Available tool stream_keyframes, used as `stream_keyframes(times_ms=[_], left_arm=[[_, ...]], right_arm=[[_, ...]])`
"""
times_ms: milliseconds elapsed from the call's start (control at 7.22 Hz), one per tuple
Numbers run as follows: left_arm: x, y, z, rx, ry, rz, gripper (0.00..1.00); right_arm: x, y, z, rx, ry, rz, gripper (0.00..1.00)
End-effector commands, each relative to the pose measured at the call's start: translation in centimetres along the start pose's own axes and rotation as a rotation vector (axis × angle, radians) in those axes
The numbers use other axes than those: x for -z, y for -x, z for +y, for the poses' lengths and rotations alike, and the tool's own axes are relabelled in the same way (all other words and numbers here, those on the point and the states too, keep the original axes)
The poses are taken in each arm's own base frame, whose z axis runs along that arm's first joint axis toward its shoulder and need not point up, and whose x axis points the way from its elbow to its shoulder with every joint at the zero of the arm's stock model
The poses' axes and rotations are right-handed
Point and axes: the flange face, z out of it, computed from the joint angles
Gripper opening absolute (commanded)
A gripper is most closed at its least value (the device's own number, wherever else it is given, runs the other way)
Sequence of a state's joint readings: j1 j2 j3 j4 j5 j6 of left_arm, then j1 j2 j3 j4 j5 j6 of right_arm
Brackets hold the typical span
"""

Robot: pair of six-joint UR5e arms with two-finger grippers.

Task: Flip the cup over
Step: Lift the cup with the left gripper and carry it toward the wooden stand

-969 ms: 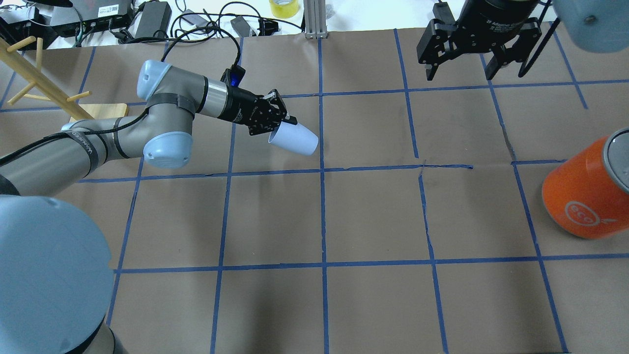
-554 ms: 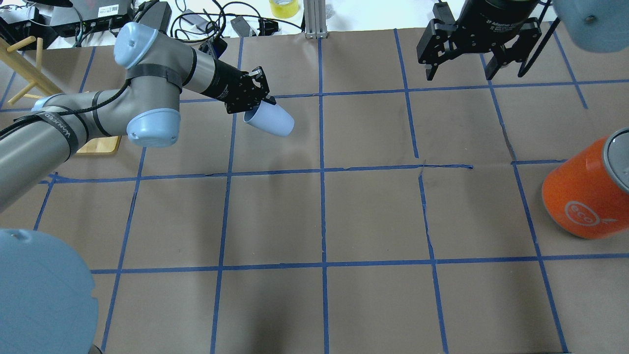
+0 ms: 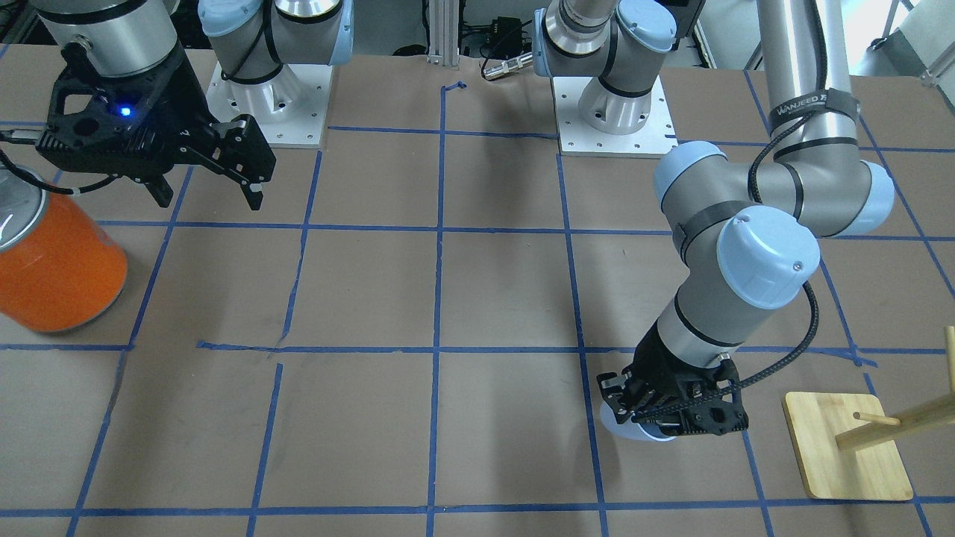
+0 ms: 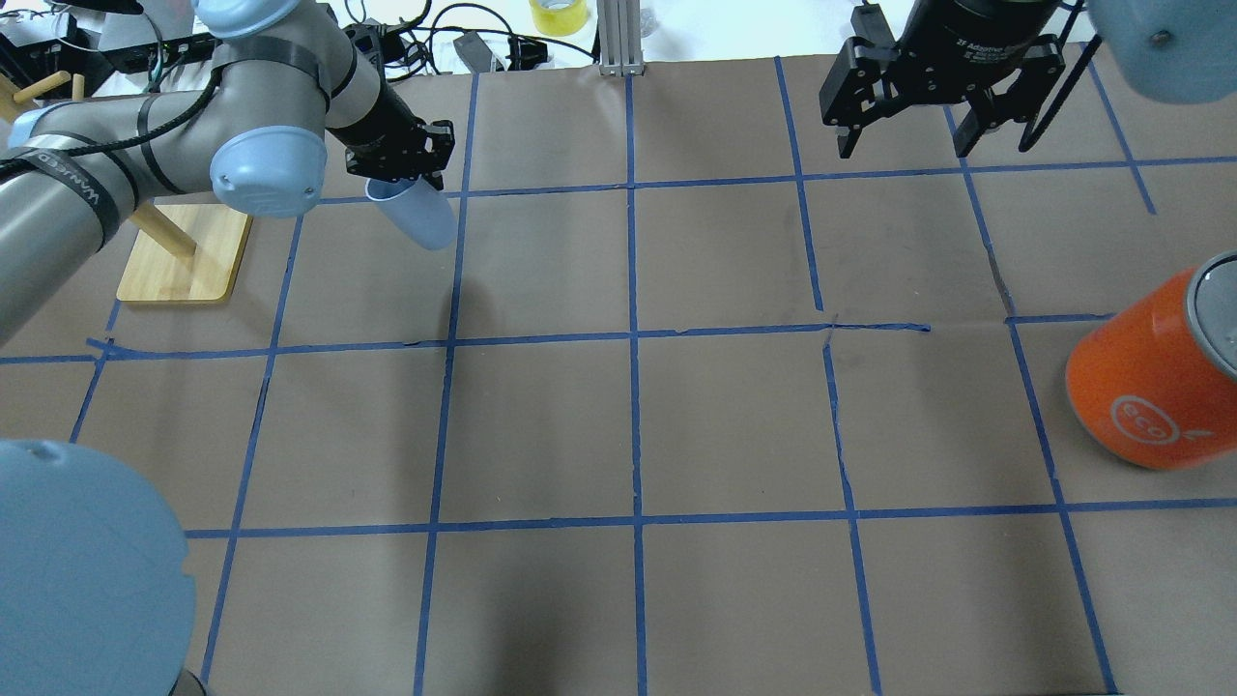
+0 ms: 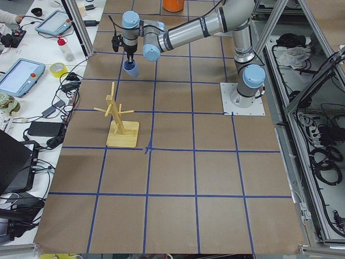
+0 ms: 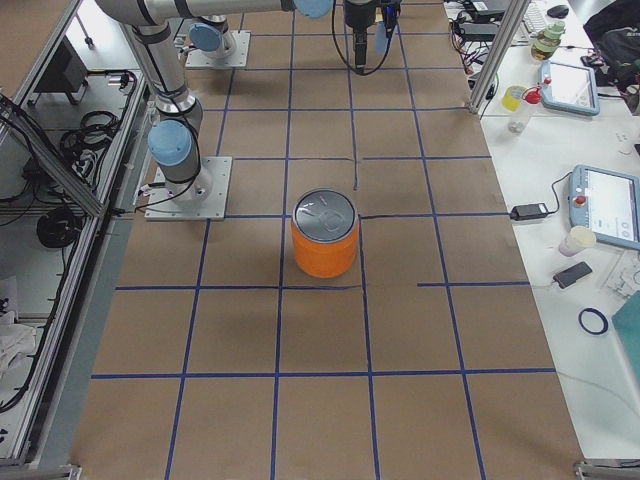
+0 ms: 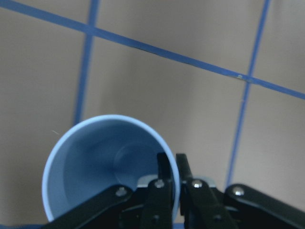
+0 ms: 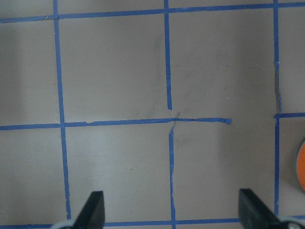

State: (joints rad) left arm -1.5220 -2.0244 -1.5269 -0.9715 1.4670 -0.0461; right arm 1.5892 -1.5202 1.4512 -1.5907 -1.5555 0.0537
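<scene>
I should use my left gripper to set the pale blue cup, now hanging from it above the table, down on the taped square (image 3: 680,453) (image 7: 153,113) next to the base of the wooden peg rack.
The pale blue cup (image 4: 417,217) hangs from my left gripper (image 4: 398,178), which is shut on its rim at the far left of the table. In the left wrist view one finger (image 7: 164,183) is inside the cup (image 7: 95,162) and the other outside, and the open mouth faces the camera. The cup's base points down toward the paper. It also shows under the gripper in the front view (image 3: 630,431) and the left view (image 5: 131,68). It does not touch the table. My right gripper (image 4: 904,145) is open and empty, high at the far right (image 8: 172,212).
A large orange canister (image 4: 1150,387) with a silver lid stands at the right edge. A wooden peg rack on a square base (image 4: 184,256) stands just left of the cup. Cables and boxes lie beyond the table's far edge.
My left arm swung left and toward the far edge with the cup. The cup turned from lying sideways to hanging base-down under the gripper. The right arm stayed still.
</scene>
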Motion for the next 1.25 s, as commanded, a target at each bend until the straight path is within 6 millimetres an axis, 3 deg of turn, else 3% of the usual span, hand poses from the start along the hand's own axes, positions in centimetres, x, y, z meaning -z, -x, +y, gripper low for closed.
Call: stream_keyframes(times_ms=[0, 138, 554, 1108], left_arm=[[-0.9, 2.2, -2.8, -0.055, -0.063, -0.087, 0.00], [-1.7, 4.6, -4.2, -0.055, -0.063, -0.096, 0.01], [-4.4, 5.1, -3.5, -0.045, -0.025, -0.095, 0.01], [-5.4, 5.7, -1.0, -0.050, -0.040, -0.127, 0.02]], right_arm=[[0.0, 0.0, 0.0, 0.005, 0.000, 0.000, 1.00], [0.0, 0.0, 0.0, 0.006, 0.000, 0.000, 1.00], [0.0, 0.0, 0.0, 0.006, 0.000, 0.000, 1.00], [-0.1, 0.0, 0.0, 0.006, 0.003, 0.000, 1.00]])
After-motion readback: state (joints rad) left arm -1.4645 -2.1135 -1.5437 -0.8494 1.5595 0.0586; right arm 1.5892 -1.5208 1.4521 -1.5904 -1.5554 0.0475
